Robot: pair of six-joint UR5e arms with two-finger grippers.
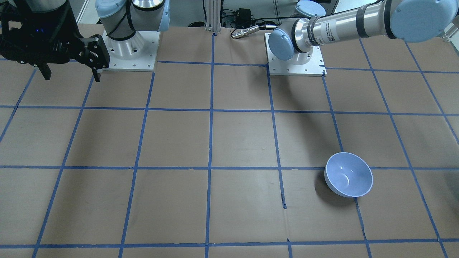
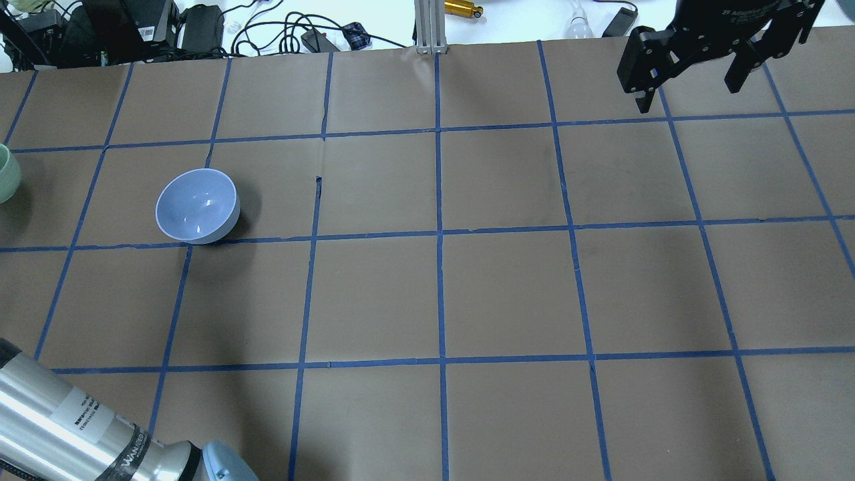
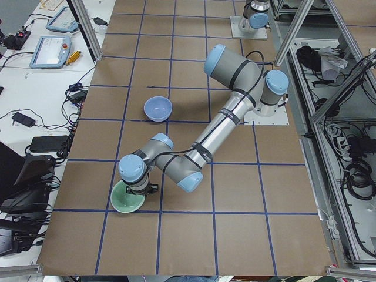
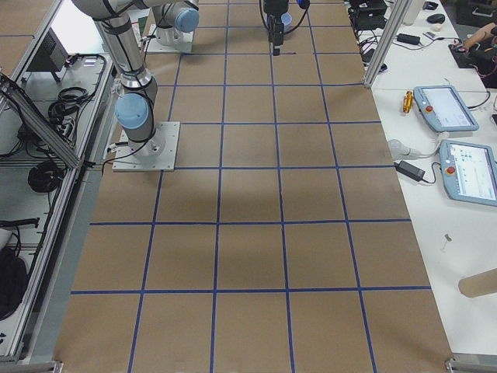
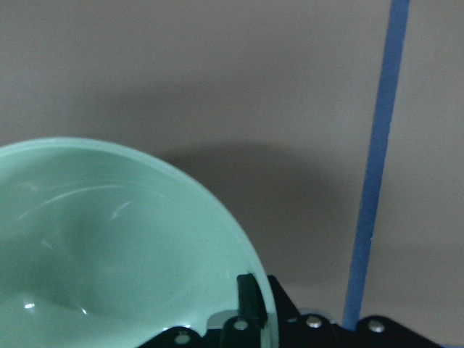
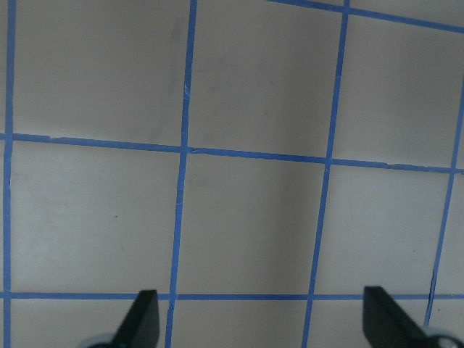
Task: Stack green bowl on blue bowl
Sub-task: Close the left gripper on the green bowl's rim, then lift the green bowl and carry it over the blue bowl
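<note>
Next, I should let go of the green bowl, now over the left part of the table, with my left gripper once it is nested upright inside the empty blue bowl [image 1: 349, 173].
The green bowl [image 5: 109, 254] is pale mint and sits at the table's far left end; it also shows in the exterior left view [image 3: 126, 203] and at the overhead view's left edge [image 2: 5, 175]. My left gripper [image 5: 264, 296] is at its rim, one finger inside and one outside, closed on the rim. The blue bowl [image 2: 197, 206] stands upright and empty a square or so away, also seen in the front view [image 1: 348, 174]. My right gripper [image 2: 688, 97] hangs open and empty high over the far right of the table, its fingers wide apart in its wrist view [image 6: 264, 322].
The table is brown paper with a grid of blue tape [image 2: 439, 234]. Cables, power bricks and an aluminium post [image 2: 427, 27] line the far edge. The arm bases [image 1: 131, 53] stand on plates at the robot's side.
</note>
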